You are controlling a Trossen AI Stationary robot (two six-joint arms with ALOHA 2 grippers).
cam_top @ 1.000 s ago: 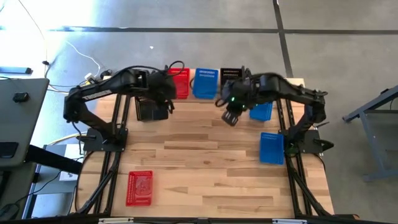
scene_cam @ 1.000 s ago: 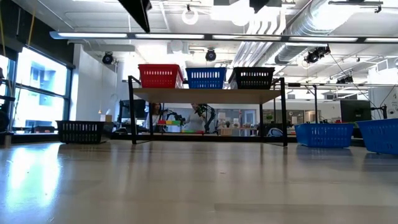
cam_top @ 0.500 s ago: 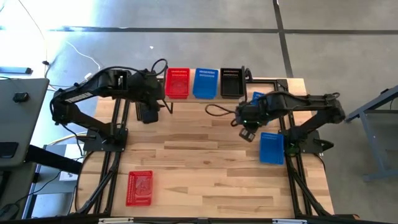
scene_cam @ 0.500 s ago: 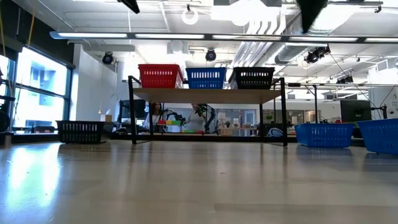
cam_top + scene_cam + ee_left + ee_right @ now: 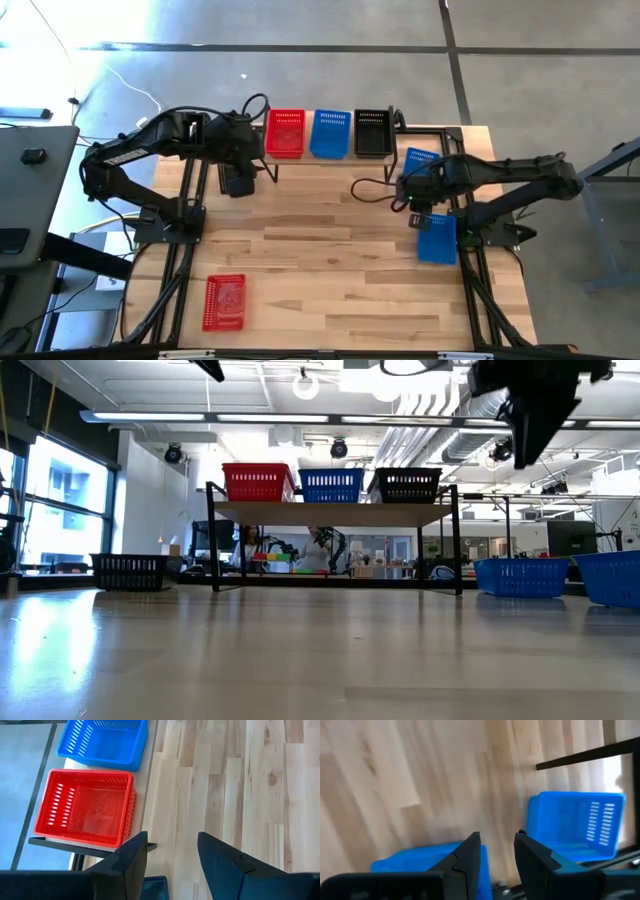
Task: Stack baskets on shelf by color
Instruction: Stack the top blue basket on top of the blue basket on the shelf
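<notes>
The farther blue basket's near rim [image 5: 411, 176] [image 5: 534, 817], the one facing the other blue basket, is the next place my right gripper should go to and close on.
Three baskets stand side by side on the shelf [image 5: 330, 513] at the table's far edge: red [image 5: 287, 133], blue [image 5: 331, 133] and black [image 5: 373, 132]. My left gripper [image 5: 170, 840] hangs open, high above the table just in front of the shelf's left end; the red basket [image 5: 85, 807] shows beyond its fingers. A black basket [image 5: 130, 571] rests on the table beneath it. My right gripper [image 5: 497, 840] is open, pointing down over the far end of a blue basket [image 5: 436, 238] at the table's right. A second blue basket [image 5: 420, 160] stands farther back.
A red basket [image 5: 224, 301] lies on the table at the near left. The two blue baskets [image 5: 522, 576] stand close together by the right arm's black frame. Bare wood stretches across the table's middle. The room beyond holds benches and equipment.
My right gripper has swung from the shelf's right end toward the table's right and near side, sinking and rolling, and now hangs over the nearer blue basket. My left gripper drew back from the shelf toward the left, rose a little, then stayed still. No basket has moved.
</notes>
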